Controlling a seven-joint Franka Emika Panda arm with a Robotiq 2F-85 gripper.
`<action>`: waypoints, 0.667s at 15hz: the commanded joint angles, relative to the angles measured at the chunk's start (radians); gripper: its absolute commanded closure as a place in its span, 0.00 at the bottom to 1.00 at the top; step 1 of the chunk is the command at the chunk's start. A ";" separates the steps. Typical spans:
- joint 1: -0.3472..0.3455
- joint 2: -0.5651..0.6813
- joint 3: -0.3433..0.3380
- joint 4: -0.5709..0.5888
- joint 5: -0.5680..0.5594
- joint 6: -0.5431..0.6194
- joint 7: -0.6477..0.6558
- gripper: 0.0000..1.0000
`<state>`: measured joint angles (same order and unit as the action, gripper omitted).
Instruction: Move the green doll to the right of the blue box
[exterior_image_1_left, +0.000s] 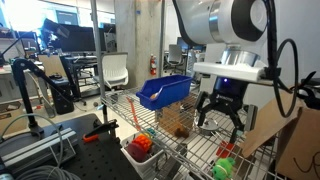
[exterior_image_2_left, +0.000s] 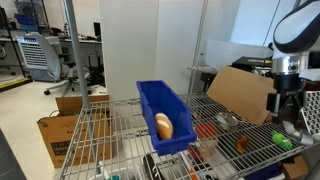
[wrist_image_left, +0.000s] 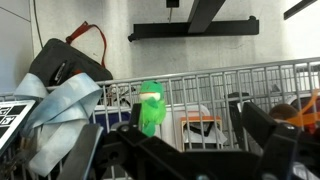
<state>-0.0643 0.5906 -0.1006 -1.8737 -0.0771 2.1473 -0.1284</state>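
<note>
Next, my gripper grips the green doll's body (exterior_image_1_left: 224, 165) (wrist_image_left: 150, 120), toward the end of the doll farther from the front edge of the wire shelf.
The green doll (exterior_image_1_left: 224, 168) lies on the wire shelf near its front edge. It also shows in an exterior view (exterior_image_2_left: 283, 143) and in the wrist view (wrist_image_left: 152, 108), just inside the left finger. The blue box (exterior_image_1_left: 165, 92) stands on the shelf away from the doll. In an exterior view (exterior_image_2_left: 165, 115) it holds a rounded orange-yellow object. My gripper (exterior_image_1_left: 218, 112) hangs open and empty above the shelf, over the doll and apart from it. It also shows in an exterior view (exterior_image_2_left: 287, 105), and its fingers are spread wide in the wrist view (wrist_image_left: 195, 135).
A white basket (exterior_image_1_left: 135, 157) with a red-orange toy (exterior_image_1_left: 142, 146) stands at the shelf's front. A cardboard sheet (exterior_image_2_left: 240, 92) leans behind the gripper. A white and orange object (wrist_image_left: 200, 122) lies on the wire shelf (exterior_image_2_left: 120, 130). Office chairs and desks stand beyond.
</note>
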 joint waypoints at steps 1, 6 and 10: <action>-0.002 0.121 -0.008 0.098 -0.030 -0.005 0.070 0.00; -0.003 0.212 -0.030 0.169 -0.042 -0.017 0.128 0.03; -0.006 0.251 -0.043 0.211 -0.041 -0.031 0.159 0.38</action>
<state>-0.0669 0.8075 -0.1369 -1.7184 -0.1039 2.1484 -0.0033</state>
